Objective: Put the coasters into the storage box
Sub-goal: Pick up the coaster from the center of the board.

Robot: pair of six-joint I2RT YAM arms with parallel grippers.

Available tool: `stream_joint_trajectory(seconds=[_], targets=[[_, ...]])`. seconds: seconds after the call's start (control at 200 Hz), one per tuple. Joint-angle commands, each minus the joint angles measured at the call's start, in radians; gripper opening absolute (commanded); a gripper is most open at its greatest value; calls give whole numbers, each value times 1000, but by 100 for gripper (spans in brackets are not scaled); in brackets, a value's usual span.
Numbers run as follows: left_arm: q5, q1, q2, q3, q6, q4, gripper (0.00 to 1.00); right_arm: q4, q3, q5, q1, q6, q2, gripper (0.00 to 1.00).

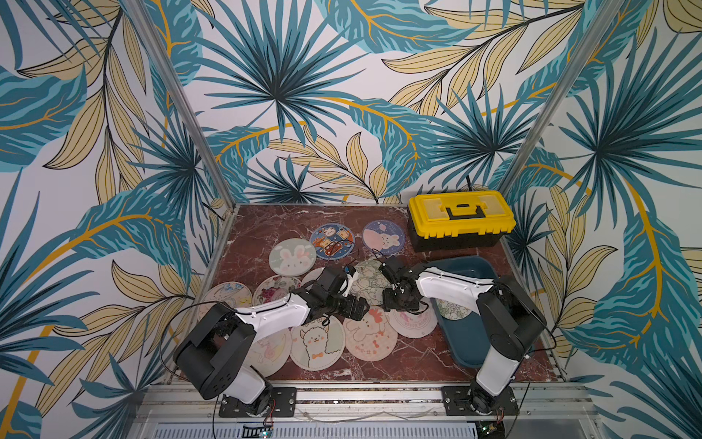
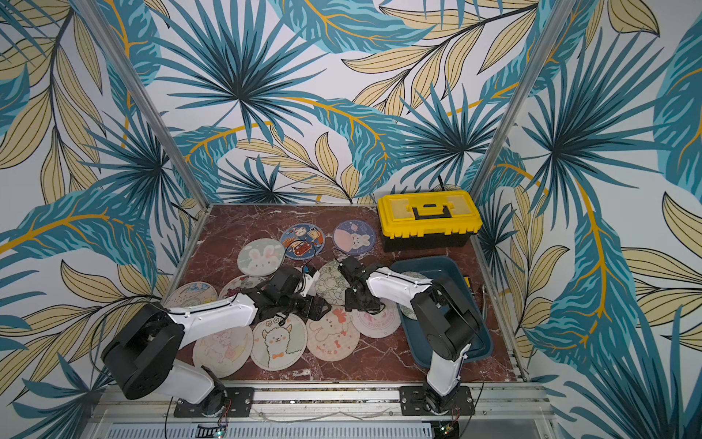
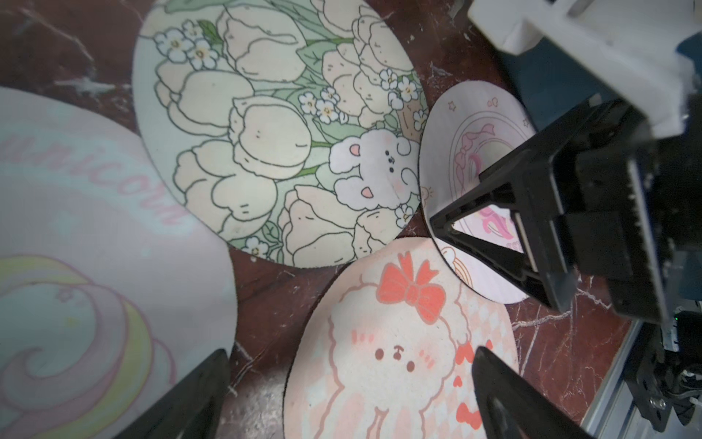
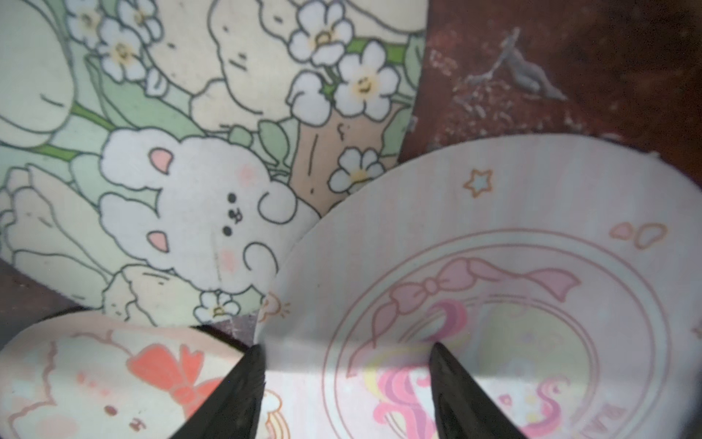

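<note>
The fingers of my right gripper sit too far over the pink bow-and-ring coaster's side, so I should open, shift toward the tulip-and-bunny coaster and pinch across the pink coaster's edge (image 4: pixel 260 333).
Several coasters lie spread and overlapping on the marble table. My right gripper (image 4: pixel 347 347) points down at the pink bow-and-ring coaster (image 4: pixel 532 228) beside the storage box (image 1: pixel 467 266). Its jaws stand apart: one fingertip (image 4: pixel 254 365) at the coaster's edge, the other on its face. My left gripper (image 3: pixel 351 353) hangs wide open and empty over the red-bow lamb coaster (image 3: pixel 380 361). The tulip-and-bunny coaster (image 3: pixel 266 133) lies just beyond both grippers. In both top views a floral coaster (image 1: pixel 454 308) lies inside the dark teal box, partly hidden by the right arm.
A yellow-lidded black toolbox (image 1: pixel 459 216) stands at the back right, behind the box. Two blue coasters (image 1: pixel 332 240) (image 1: pixel 383 237) and a white bunny one (image 1: pixel 292 256) lie at the back. An alpaca coaster (image 1: pixel 317 344) lies near the front. The two grippers are close together mid-table.
</note>
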Motion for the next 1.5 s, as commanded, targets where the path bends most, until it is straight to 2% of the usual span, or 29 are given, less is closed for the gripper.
stream_joint_trajectory(seconds=[0.0, 0.09, 0.215, 0.27, 0.31, 0.36, 0.416, 0.521, 0.626, 0.911, 1.222, 1.362, 1.497], targets=[[-26, -1, -31, -23, 8, 20, 100, 6, -28, -5, 6, 20, 61, 60], [-29, -2, -32, -21, 8, 21, 100, 10, -31, -2, 5, 21, 63, 56], [-36, -2, -34, -20, 7, 22, 100, 10, -27, -1, 4, 21, 75, 33], [-39, -2, -36, -21, 7, 23, 100, 10, -25, -4, 6, 21, 80, 29], [-39, -1, -36, -21, 7, 22, 100, 13, -24, -10, 5, 20, 84, 31], [-41, -2, -37, -20, 9, 22, 100, 25, -26, -29, 4, 16, 81, 46], [-43, -3, -36, -20, 9, 24, 100, 48, -33, -51, 4, 17, 69, 54], [-47, -2, -42, -24, 9, 25, 100, 67, -38, -65, 9, 26, 47, 63], [-52, -2, -48, -26, 9, 27, 100, 65, -33, -70, 15, 34, 47, 65], [-61, -1, -55, -30, 15, 30, 100, 29, 1, -48, 33, 76, 136, 65], [-66, -1, -53, -32, 26, 33, 100, -35, 6, 21, 34, 94, 155, 63], [-64, 0, -52, -32, 29, 35, 100, -45, 7, 30, 34, 90, 157, 54], [-67, -1, -53, -31, 30, 37, 100, -43, 7, 32, 34, 84, 156, 41]])
